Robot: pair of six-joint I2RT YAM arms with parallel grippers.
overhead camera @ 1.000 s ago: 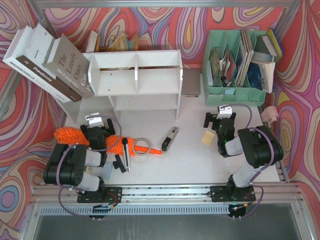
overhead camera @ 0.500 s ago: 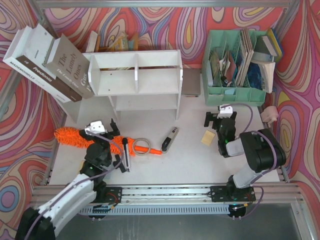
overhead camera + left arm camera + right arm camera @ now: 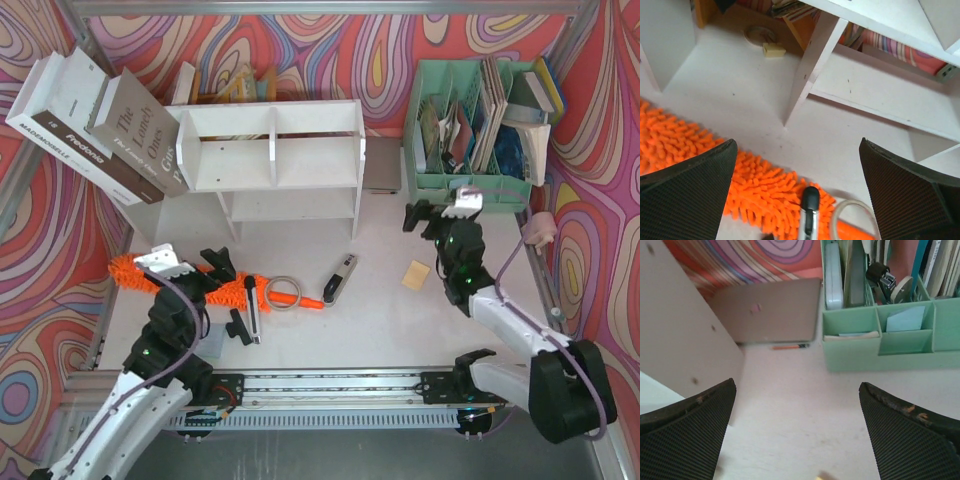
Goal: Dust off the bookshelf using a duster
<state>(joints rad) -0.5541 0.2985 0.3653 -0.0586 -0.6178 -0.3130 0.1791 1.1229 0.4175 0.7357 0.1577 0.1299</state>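
The black-handled tool lies over the orange duster, so my left gripper will close on the near half (image 3: 255, 326) of that tool's pale body.
The white bookshelf (image 3: 270, 160) stands at the back middle of the table; its divider (image 3: 810, 65) and side panel (image 3: 685, 340) show in the wrist views. The fluffy orange duster (image 3: 235, 288) lies flat at the front left, with its thin handle (image 3: 305, 300) pointing right. My left gripper (image 3: 192, 262) hovers open over the duster's fluffy head (image 3: 755, 192), with nothing between its fingers (image 3: 685, 190). My right gripper (image 3: 438, 212) is open over bare table in front of the mint organiser, holding nothing.
Big books (image 3: 100, 130) stand on top of the shelf's left part. The mint green organiser (image 3: 470, 130) stands at the back right, with a grey flat slab (image 3: 770, 310) beside it. A black-handled tool (image 3: 250, 315), a ring (image 3: 282, 292), a grey tool (image 3: 342, 275) and a yellow pad (image 3: 415, 275) lie on the table.
Both arms have unfolded and lifted, their elbows swinging toward the front. The left gripper has risen above the duster, and the right gripper has moved toward the organiser. Both have stayed open.
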